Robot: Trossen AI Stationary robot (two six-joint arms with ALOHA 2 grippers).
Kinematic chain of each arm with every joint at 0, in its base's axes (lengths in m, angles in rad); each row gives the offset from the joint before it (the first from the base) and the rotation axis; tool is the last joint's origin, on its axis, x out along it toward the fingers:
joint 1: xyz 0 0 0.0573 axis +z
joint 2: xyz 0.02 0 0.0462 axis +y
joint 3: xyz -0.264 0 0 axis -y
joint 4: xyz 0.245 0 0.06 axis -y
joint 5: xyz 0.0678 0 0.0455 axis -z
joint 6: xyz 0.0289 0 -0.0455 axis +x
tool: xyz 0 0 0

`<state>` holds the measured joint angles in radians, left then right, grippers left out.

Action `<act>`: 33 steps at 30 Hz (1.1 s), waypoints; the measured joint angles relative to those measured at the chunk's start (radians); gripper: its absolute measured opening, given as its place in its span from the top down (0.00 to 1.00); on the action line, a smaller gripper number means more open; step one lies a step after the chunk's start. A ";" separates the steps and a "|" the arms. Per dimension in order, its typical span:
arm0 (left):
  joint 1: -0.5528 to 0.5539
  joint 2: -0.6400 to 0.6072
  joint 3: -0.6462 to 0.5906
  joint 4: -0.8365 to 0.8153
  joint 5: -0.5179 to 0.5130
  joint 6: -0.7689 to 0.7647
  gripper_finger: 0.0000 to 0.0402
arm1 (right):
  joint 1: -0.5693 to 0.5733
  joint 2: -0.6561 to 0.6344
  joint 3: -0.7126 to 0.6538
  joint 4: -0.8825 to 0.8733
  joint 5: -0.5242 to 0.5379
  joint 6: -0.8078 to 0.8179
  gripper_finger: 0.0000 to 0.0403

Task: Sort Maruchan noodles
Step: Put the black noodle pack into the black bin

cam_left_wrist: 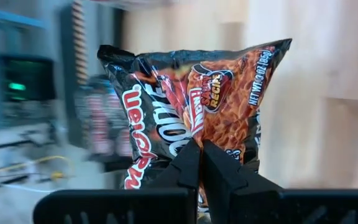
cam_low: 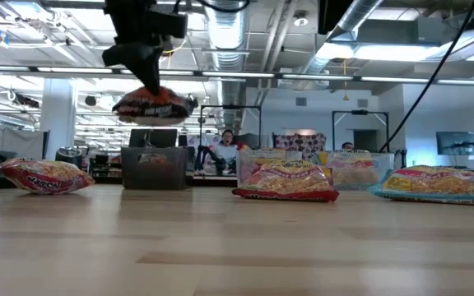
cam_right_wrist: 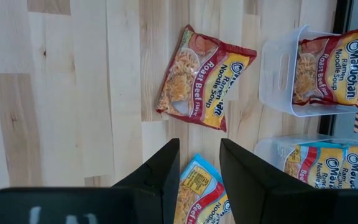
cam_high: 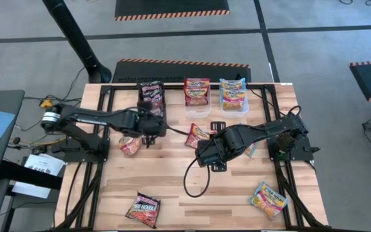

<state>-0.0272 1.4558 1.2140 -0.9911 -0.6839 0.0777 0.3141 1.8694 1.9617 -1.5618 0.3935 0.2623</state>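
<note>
The dark noodle packet, now held in front of the black bin, will be released by my left gripper in the near part of the black bin (cam_high: 153, 106), in front of the bin's dark packets.
My left gripper (cam_low: 144, 76) is shut on a dark black-red noodle packet (cam_low: 155, 105), held in the air over the table's far left part, in front of the black bin (cam_low: 151, 168). My right gripper (cam_right_wrist: 196, 155) hangs open above mid-table (cam_high: 210, 147) and touches nothing. A red roast-beef packet (cam_right_wrist: 204, 78) lies flat just beyond its fingertips, and a light blue packet (cam_right_wrist: 197, 190) lies flat under it. Another red packet (cam_high: 129, 145) lies flat below the left arm. My left gripper pinches the dark packet between its two shut fingers (cam_left_wrist: 199, 158), which come from above and point down. They bite the wrapper near the middle of its upper face (cam_left_wrist: 194, 127). The packet is lifted clear of the table and hangs below the fingers (cam_low: 142, 82), lying nearly level.
Along the far edge stand a black bin with dark packets (cam_high: 151, 95), a clear bin with red packets (cam_high: 197, 93) and a clear bin with blue-yellow packets (cam_high: 234, 95). Near the front edge lie a dark packet (cam_high: 143, 207) and a blue-yellow one (cam_high: 269, 198). A black cable loops mid-table (cam_high: 189, 183).
</note>
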 joint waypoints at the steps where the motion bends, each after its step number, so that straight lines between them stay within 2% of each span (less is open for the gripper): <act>1: 0.005 -0.013 0.000 0.004 -0.027 0.023 1.00 | 0.000 0.000 0.000 0.000 0.000 0.000 0.66; 6: 0.056 -0.059 0.000 0.039 -0.107 0.134 1.00 | 0.000 0.000 0.000 0.000 0.000 0.000 0.66; 12: 0.176 -0.059 -0.009 0.080 -0.104 0.272 1.00 | 0.000 0.000 0.000 0.000 0.000 0.000 0.66; 21: 0.372 -0.053 -0.010 0.175 0.054 0.368 1.00 | 0.000 0.000 0.000 -0.001 -0.003 0.001 0.66; 24: 0.414 -0.053 -0.010 0.203 0.117 0.397 1.00 | 0.000 0.000 0.000 -0.001 -0.003 0.001 0.66; 33: 0.505 -0.026 -0.010 0.218 0.216 0.437 1.00 | 0.000 0.000 0.000 -0.001 -0.004 0.001 0.66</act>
<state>0.4777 1.4295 1.2039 -0.7730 -0.4682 0.5148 0.3141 1.8694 1.9617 -1.5627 0.3894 0.2630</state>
